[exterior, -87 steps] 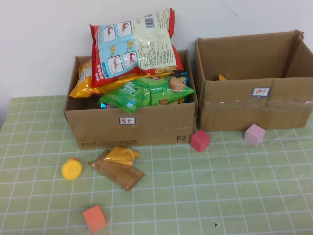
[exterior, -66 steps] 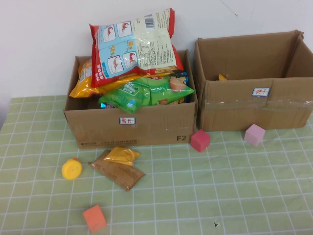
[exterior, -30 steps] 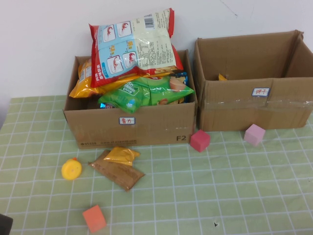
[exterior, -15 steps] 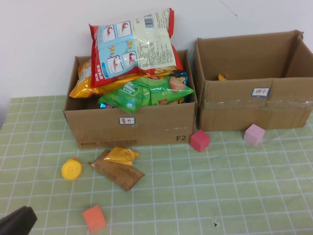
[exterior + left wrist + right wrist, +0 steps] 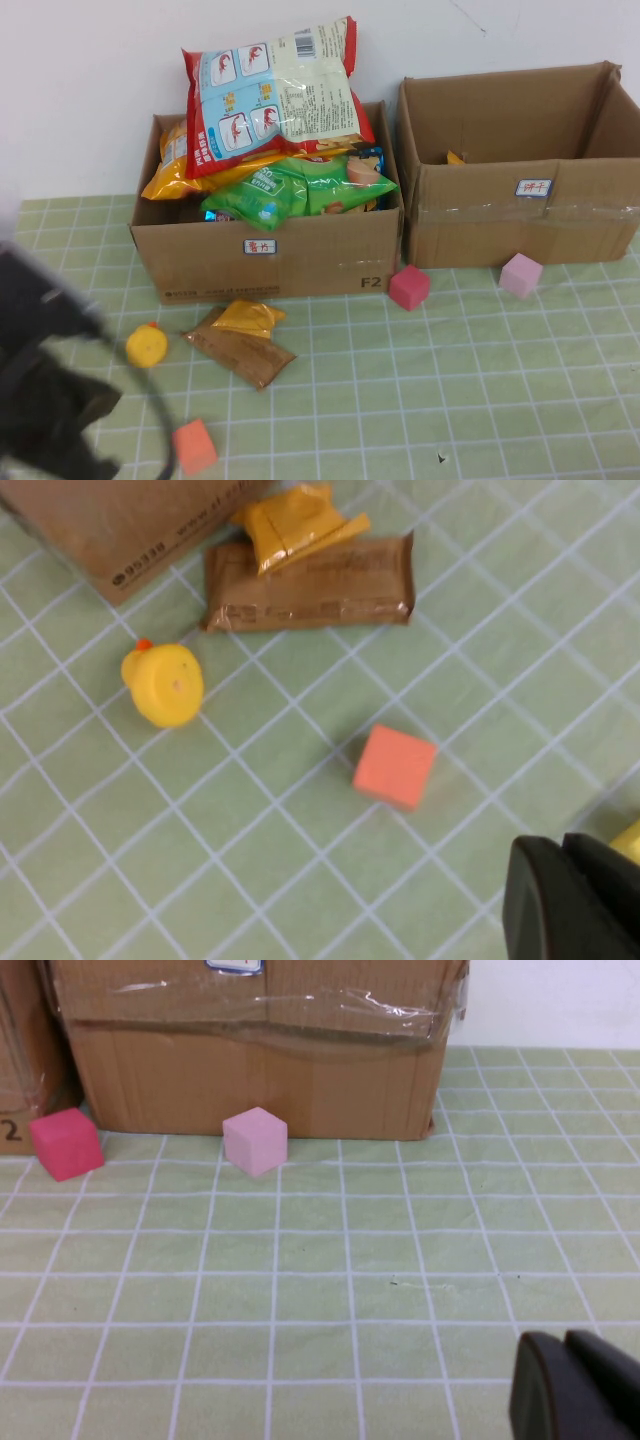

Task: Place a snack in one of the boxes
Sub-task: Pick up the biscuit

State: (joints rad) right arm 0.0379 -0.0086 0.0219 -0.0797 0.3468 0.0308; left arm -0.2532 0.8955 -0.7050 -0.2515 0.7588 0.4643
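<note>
The small yellow packet's middle (image 5: 248, 319) (image 5: 298, 528), on top of the brown snack packet, is the next place my left gripper should go to and close on.
A brown snack packet (image 5: 240, 348) lies flat on the green mat in front of the left box (image 5: 300, 262), with a small yellow packet (image 5: 248, 317) on its far end. Both also show in the left wrist view, the brown one (image 5: 310, 583) and the yellow one (image 5: 295, 522). The left box is heaped with snack bags. The right box (image 5: 520, 220) looks nearly empty. My left arm (image 5: 45, 385) is blurred at the front left. My left gripper (image 5: 565, 900) is shut and empty, short of the packets. My right gripper (image 5: 565, 1385) is shut and empty, low over the mat before the right box (image 5: 260, 1080).
A yellow duck toy (image 5: 147, 345) and an orange cube (image 5: 193, 446) lie near my left arm. A red cube (image 5: 408, 287) and a pink cube (image 5: 521, 275) sit in front of the boxes. A white wall stands behind the boxes.
My left arm has come into the high view from the lower left corner and now covers the front left of the mat. The objects have not moved.
</note>
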